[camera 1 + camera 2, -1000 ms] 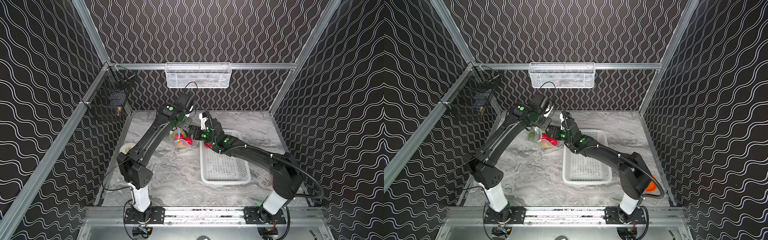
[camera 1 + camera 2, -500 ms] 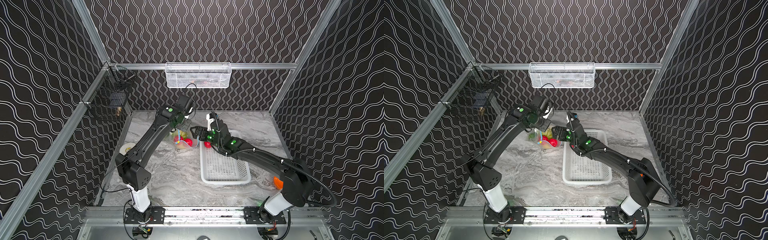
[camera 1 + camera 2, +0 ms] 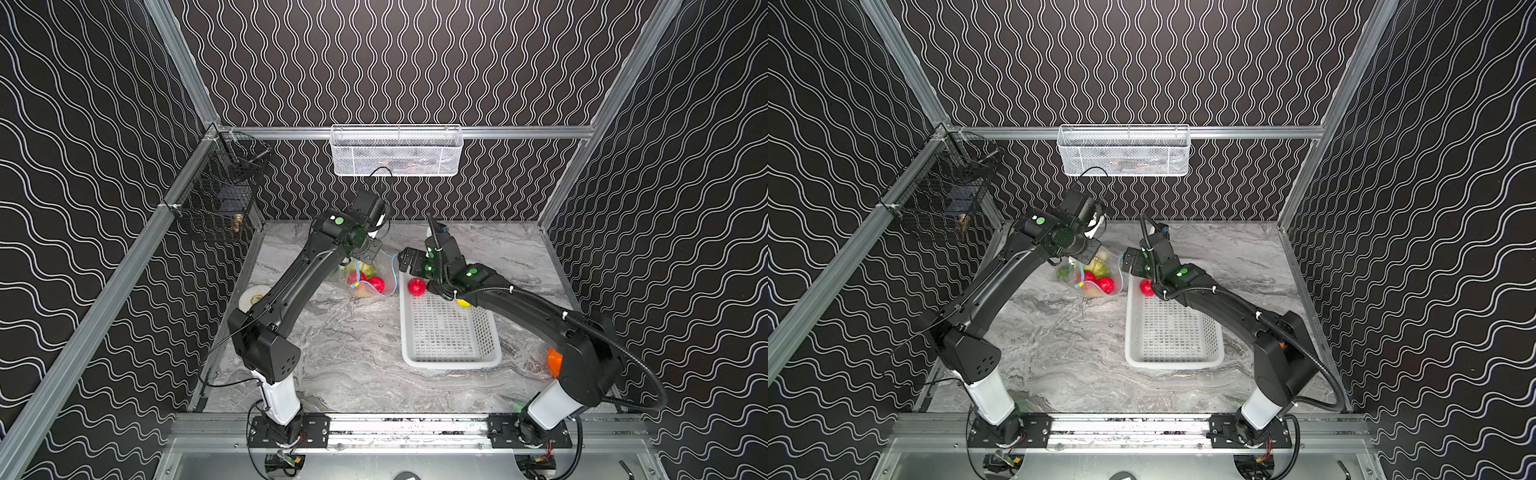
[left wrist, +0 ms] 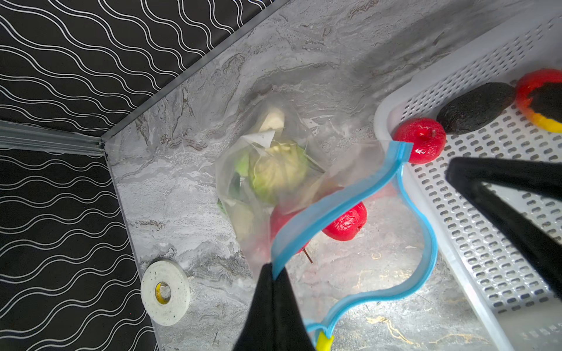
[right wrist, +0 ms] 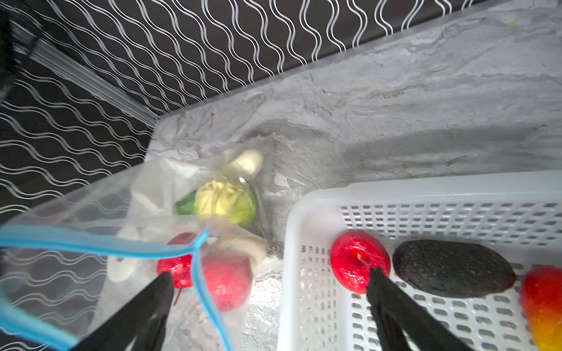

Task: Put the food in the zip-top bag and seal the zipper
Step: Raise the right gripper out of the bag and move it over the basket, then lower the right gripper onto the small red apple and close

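Note:
Next, I close my right gripper on the stem of the red fruit (image 3: 417, 284) (image 5: 362, 261) in the basket, beside the dark item.
The clear zip-top bag (image 4: 267, 146) lies on the table left of the basket, mouth gaping. Its blue zipper (image 4: 334, 206) curves in a loop down to the yellow slider (image 4: 324, 342). My left gripper (image 4: 275, 270) is shut on the zipper edge and holds it up. Inside the bag are a green cabbage (image 4: 276, 173), a white radish (image 4: 273, 120) and red fruits (image 4: 346, 221). My right gripper (image 5: 270, 273) is open, one finger over the bag, the other beside a red fruit (image 5: 355, 258) in the basket. A dark item (image 5: 450, 267) and a red-yellow piece (image 5: 541, 304) lie there too.
The white perforated basket (image 3: 449, 361) stands right of the bag, in both top views. A tape roll (image 3: 251, 297) lies by the left wall. A white mesh basket (image 3: 397, 151) hangs on the back wall and a black wire one (image 3: 216, 203) on the left wall.
The right arm has swung its elbow out to the right, and its open gripper has drawn back from over the bag to the basket's far corner. The left gripper has kept its hold.

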`<state>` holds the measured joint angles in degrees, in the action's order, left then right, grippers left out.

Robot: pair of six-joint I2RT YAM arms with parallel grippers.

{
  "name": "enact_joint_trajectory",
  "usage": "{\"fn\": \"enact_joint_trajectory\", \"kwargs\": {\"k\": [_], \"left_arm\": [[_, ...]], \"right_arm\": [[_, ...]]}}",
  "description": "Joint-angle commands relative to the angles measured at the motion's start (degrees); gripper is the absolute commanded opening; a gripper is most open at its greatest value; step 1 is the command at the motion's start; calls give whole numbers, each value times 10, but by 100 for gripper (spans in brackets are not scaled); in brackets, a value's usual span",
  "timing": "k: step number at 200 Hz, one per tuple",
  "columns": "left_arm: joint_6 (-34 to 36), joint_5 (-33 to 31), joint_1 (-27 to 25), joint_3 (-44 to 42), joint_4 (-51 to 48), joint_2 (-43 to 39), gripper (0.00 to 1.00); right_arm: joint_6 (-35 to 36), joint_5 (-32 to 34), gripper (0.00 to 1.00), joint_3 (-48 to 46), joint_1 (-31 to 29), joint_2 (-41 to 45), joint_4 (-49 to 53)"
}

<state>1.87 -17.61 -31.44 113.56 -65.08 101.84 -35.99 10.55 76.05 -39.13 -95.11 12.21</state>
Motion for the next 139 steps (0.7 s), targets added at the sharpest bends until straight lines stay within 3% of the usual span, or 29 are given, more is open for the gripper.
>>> {"fn": "enact_joint_trajectory", "kwargs": {"k": [1, 57, 86, 139], "left_arm": [[12, -8, 1, -8, 14, -10, 0], [22, -39, 1, 33, 5, -9, 0], [36, -78, 2, 27, 14, -16, 0], [35, -71, 1, 45, 8, -8, 0]], "right_arm": [[7, 9, 99, 21, 6, -16, 57], [6, -10, 97, 36, 26, -45, 107], [-1, -2, 77, 48, 35, -62, 135], [-1, -14, 63, 67, 42, -89, 156]]}}
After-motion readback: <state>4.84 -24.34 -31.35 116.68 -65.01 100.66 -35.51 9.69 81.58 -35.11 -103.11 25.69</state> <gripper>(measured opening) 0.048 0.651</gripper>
